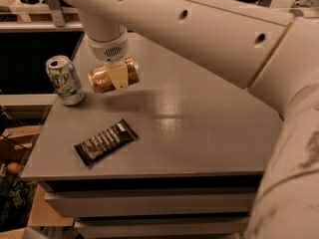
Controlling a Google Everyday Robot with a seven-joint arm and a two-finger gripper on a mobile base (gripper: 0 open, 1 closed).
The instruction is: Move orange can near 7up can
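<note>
I need to set the orange can down on its side and let it go on the grey table (101,74), close against the 7up can.
The orange can (102,78) is held on its side in my gripper (117,75), a little above the grey table (199,128). A pale finger (117,76) lies across the can's front, so the gripper is shut on it. The 7up can (65,80), white and green with a silver top, stands upright on the table's left edge. The orange can hangs just to the right of the 7up can, with a small gap between them. The large white arm (199,29) reaches in from the upper right.
A dark candy bar wrapper (105,141) lies flat near the table's front left. The table's left edge and front edge are close by. Boxes and clutter (15,193) sit on the floor at the lower left.
</note>
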